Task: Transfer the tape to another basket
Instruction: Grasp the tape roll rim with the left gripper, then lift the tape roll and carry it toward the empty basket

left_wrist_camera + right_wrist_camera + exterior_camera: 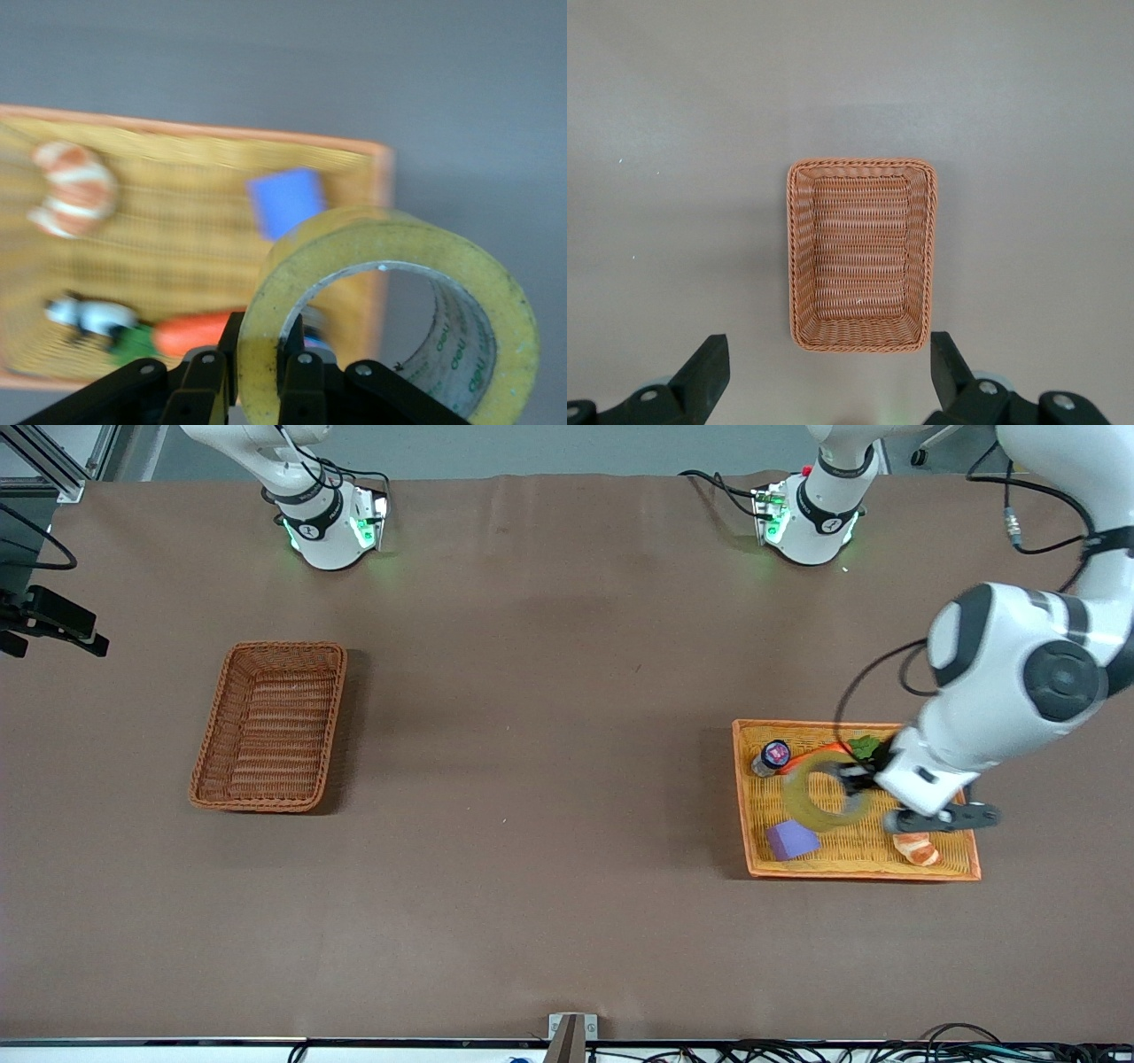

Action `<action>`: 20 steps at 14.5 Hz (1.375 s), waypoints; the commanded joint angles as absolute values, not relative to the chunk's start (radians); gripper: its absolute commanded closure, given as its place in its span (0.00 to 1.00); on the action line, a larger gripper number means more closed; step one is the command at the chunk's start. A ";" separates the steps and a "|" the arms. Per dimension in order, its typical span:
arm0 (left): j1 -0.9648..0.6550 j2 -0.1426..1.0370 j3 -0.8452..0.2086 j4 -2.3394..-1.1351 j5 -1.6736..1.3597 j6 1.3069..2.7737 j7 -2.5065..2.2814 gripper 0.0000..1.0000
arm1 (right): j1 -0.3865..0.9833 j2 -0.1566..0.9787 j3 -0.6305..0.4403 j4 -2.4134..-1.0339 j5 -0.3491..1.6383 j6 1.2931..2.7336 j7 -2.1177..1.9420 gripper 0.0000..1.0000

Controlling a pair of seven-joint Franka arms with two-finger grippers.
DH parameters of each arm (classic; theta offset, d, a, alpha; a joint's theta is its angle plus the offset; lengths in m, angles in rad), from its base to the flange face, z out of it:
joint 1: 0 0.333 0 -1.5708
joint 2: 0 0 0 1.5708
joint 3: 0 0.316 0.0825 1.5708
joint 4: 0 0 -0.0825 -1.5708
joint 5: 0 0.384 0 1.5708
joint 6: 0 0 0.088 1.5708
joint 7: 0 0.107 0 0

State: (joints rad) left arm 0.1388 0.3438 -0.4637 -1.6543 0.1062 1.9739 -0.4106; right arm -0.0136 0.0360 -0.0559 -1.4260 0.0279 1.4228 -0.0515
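The robot's left gripper will release the yellowish tape on the brown table [533, 750] between the two baskets.
The yellowish tape [815, 797] is a ring with a grey core, lifted over the yellow-orange basket [961, 864] at the left arm's end. My left gripper [855, 781] is shut on its wall, one finger inside the ring and one outside, as the left wrist view shows [262, 359] with the tape [390, 310]. The reddish-brown wicker basket [270, 726] stands empty toward the right arm's end; it also shows in the right wrist view [861, 254]. My right gripper [829, 372] is open and empty, high over the table beside that basket; it shows at the left edge of the front view.
The yellow-orange basket also holds a purple cube [791, 840], a croissant [917, 849], a small round-capped bottle [772, 755] and a toy carrot with green top [864, 746]. The brown table between the baskets is bare.
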 commanded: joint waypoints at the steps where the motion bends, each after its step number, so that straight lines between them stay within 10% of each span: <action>1: -0.005 0.423 -0.494 -1.603 0.104 1.960 -0.617 1.00 | -0.034 0.040 -0.040 -1.416 0.025 1.413 -0.061 0.00; 16: -0.692 0.883 -0.196 -1.358 0.138 2.279 -1.161 0.95 | 0.021 0.040 -0.040 -1.449 0.026 1.423 -0.055 0.00; 17: -0.698 0.893 -0.196 -1.347 0.138 2.279 -1.167 0.61 | 0.044 0.041 -0.037 -1.471 0.026 1.448 -0.031 0.00; 18: -0.704 0.888 -0.195 -1.347 0.140 2.278 -1.187 0.01 | 0.069 0.046 -0.022 -1.491 0.026 1.489 0.027 0.00; 20: -0.698 0.858 -0.192 -1.345 0.144 2.260 -1.209 0.00 | 0.080 0.058 0.064 -1.541 0.025 1.570 0.144 0.00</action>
State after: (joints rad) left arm -0.6943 0.8710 -0.2025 -1.3734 0.1286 2.2785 -1.1812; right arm 0.0618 0.0542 -0.0024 -1.4830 0.0302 1.5004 0.0415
